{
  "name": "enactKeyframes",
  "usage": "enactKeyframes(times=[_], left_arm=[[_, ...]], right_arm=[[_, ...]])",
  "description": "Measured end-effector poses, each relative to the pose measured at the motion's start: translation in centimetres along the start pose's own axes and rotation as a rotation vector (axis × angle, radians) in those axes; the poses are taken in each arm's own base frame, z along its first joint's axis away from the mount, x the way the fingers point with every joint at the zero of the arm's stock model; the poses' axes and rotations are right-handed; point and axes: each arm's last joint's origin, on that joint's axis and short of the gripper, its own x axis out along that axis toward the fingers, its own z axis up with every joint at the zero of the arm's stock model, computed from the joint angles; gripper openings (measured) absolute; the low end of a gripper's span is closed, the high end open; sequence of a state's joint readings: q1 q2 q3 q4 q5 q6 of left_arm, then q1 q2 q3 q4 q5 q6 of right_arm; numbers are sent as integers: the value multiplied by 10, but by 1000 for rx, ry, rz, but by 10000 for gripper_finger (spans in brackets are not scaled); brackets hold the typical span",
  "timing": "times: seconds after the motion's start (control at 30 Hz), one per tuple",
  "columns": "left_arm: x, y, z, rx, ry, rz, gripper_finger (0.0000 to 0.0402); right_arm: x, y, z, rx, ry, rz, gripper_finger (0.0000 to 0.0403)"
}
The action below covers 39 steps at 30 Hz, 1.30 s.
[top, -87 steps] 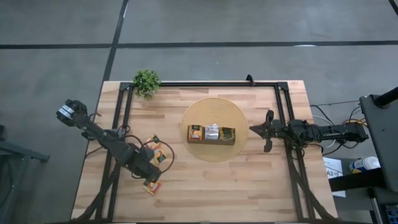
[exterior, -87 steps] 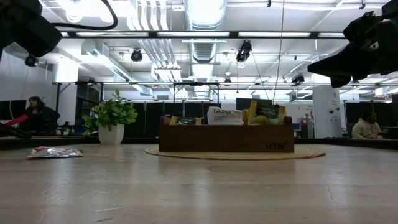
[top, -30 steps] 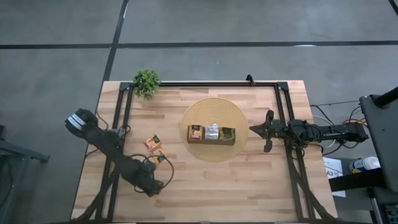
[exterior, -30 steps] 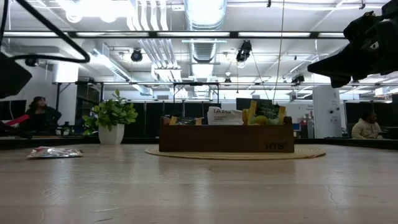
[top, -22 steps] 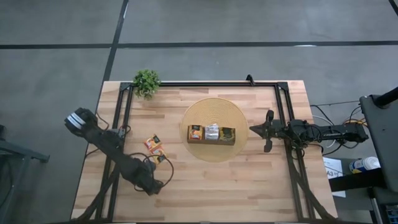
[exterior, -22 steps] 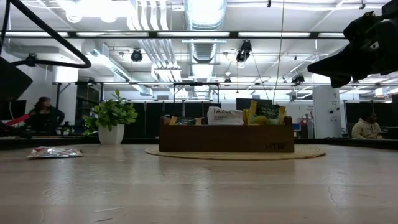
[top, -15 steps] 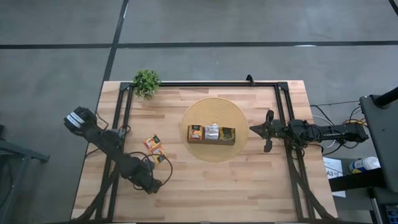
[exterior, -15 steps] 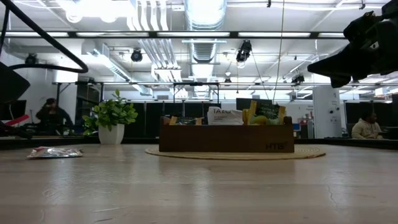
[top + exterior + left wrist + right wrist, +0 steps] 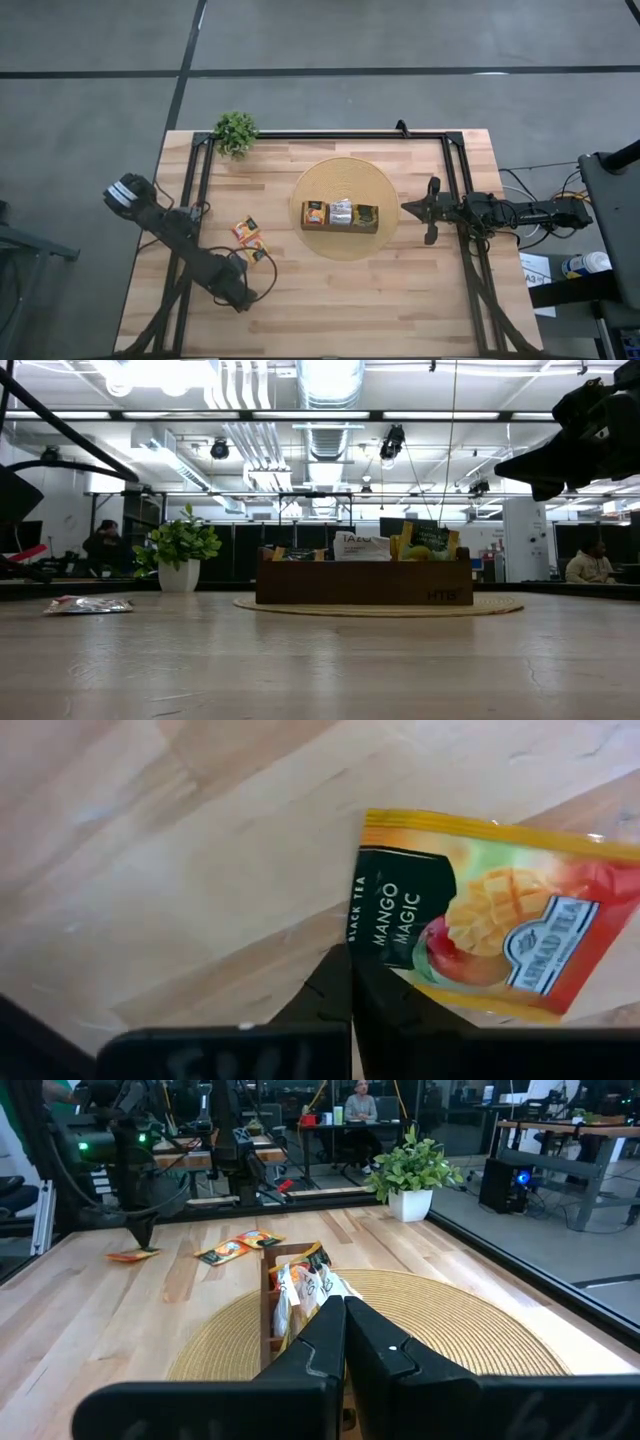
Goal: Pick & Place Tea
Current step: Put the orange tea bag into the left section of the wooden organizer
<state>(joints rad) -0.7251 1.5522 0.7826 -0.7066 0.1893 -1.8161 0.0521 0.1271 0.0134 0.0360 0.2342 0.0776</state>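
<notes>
My left gripper needs to slide the tea sachet along the table [image 9: 256, 269], against the near end of the loose sachets. The sachet now lies flat near the table's front.
A yellow-red-black tea sachet [image 9: 470, 910] lies flat on the wooden table near its front left. My left gripper [image 9: 349, 960] points down at the sachet's black end and is shut; it also shows in the high view [image 9: 240, 297] and the right wrist view [image 9: 140, 1238]. More loose sachets [image 9: 250, 238] lie a little farther back. The brown divided box [image 9: 340, 215] holds upright sachets and stands on a round woven mat [image 9: 345, 175]. My right gripper [image 9: 404, 208] hangs shut and level to the right of the box, touching nothing. My left gripper comes from above, pointing steeply down, and is shut with its tips on the corner of the sachet's black end [image 9: 362, 942]. One finger [image 9: 385, 995] overlaps the sachet's edge there. The sachet still lies flat on the table [image 9: 150, 870].
A small potted plant [image 9: 236, 131] stands at the far left corner. Black frame rails [image 9: 455, 180] run along the table's left, right and far sides. Bare wood lies between the loose sachets and the mat. People sit or stand in the room beyond the table.
My left gripper, already shut, has come down and a little sideways to the sachet near the table's front left. A person in the background has walked toward the right.
</notes>
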Motion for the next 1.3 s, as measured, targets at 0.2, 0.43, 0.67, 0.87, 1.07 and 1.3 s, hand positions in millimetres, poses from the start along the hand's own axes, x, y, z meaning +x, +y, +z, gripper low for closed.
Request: enactKeyframes(times=[0.2,0.43,0.67,0.87,1.07,1.3], left_arm=[[-20,3,3,47,-86,14,0],[-53,-2,9,177,-193,-28,0],[-83,-12,25,347,-279,-10,0],[-105,-17,44,447,-336,22,0],[-129,-23,67,509,-402,1,0],[-135,-24,79,501,-385,-20,0]], right_arm=[[0,0,0,0,0,0,9],[0,0,0,0,0,0,9],[0,0,0,0,0,0,8],[0,0,0,0,0,0,8],[0,0,0,0,0,0,9],[0,0,0,0,0,0,9]])
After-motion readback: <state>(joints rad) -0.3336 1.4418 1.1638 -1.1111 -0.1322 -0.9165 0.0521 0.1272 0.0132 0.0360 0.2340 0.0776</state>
